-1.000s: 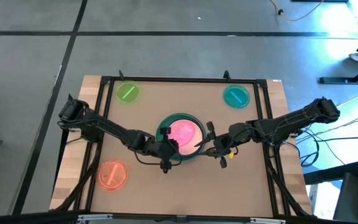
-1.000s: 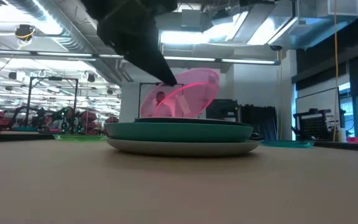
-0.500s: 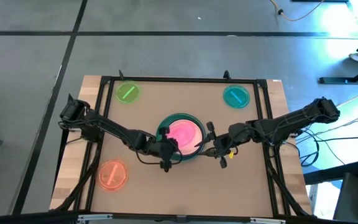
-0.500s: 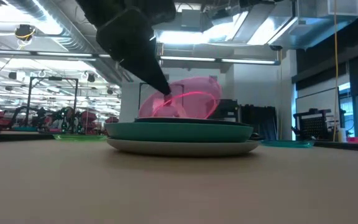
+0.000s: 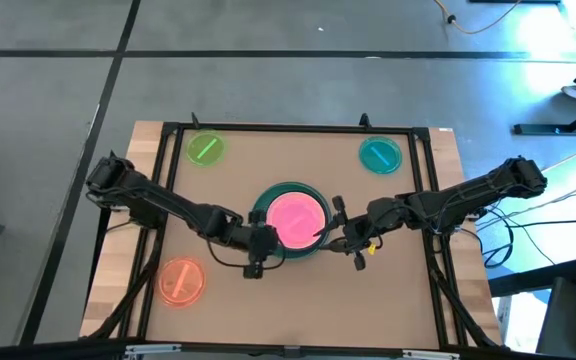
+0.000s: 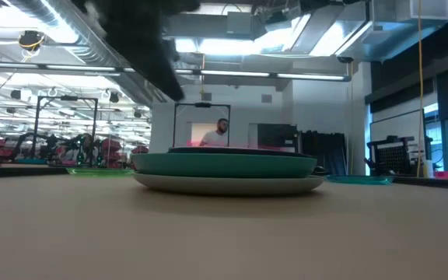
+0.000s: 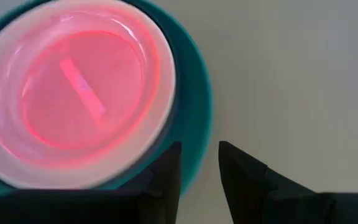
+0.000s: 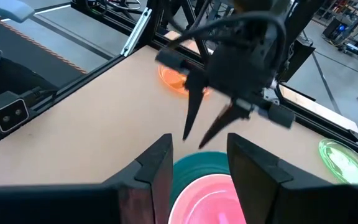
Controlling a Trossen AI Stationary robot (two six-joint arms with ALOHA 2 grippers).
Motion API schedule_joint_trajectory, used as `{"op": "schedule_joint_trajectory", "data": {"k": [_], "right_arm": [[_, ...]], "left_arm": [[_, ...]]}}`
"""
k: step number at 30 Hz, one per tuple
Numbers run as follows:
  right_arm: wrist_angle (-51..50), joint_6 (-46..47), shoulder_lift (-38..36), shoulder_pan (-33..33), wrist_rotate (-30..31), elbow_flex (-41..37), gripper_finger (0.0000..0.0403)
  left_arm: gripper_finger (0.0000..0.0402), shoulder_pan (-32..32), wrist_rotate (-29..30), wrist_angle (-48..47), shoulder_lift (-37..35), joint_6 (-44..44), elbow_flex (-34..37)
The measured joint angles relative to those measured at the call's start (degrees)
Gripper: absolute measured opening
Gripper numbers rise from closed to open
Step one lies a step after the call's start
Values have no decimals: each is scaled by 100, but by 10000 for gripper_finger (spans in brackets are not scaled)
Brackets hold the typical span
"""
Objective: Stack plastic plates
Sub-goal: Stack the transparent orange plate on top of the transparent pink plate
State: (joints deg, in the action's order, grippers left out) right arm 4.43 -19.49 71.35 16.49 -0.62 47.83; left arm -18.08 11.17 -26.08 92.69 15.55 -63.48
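The left gripper will next go to the small orange plate and close on its far-side rim (image 5: 184, 259), the part that faces the green plate.
A stack of plastic plates (image 5: 260, 212) stands at the table's middle. In the low view a teal-green plate (image 6: 224, 164) lies on a cream one (image 6: 228, 185). A translucent pink plate (image 5: 295, 217) (image 7: 73, 93) lies flat on top, its base on the stack. My left gripper (image 5: 266, 240) (image 7: 199, 168) (image 8: 194, 143) hovers open just above the stack's near-left rim, touching nothing. My right gripper (image 5: 334, 228) (image 8: 197, 168) waits open at the stack's right side.
Three small translucent plates lie apart on the table: a green one (image 5: 205, 149) at the far left, a teal one (image 5: 379, 154) at the far right, an orange one (image 5: 180, 281) at the near left. A person (image 6: 220, 132) stands in the room behind.
My left gripper has opened and let go of the pink plate, then drawn back toward the table's near-left. The plate, which it held tilted with one edge on the stack, has dropped flat onto the stack.
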Motion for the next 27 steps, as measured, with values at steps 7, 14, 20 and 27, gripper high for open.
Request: {"op": "schedule_joint_trajectory", "data": {"k": [7, 14, 20, 27], "right_arm": [[-4, 24, 0, 0, 3, 0, 145], [-2, 112, 0, -1, 1, 0, 145], [0, 118, 0, -1, 2, 0, 145], [10, 118, 2, -1, 13, 0, 145]], "left_arm": [[100, -365, -23, -1109, -565, 746, -2], [100, -896, -21, -2506, -932, 1842, -2], [100, -1323, -30, -3159, -1047, 2470, -4], [100, -1609, -88, -3385, -1248, 2756, 20]]}}
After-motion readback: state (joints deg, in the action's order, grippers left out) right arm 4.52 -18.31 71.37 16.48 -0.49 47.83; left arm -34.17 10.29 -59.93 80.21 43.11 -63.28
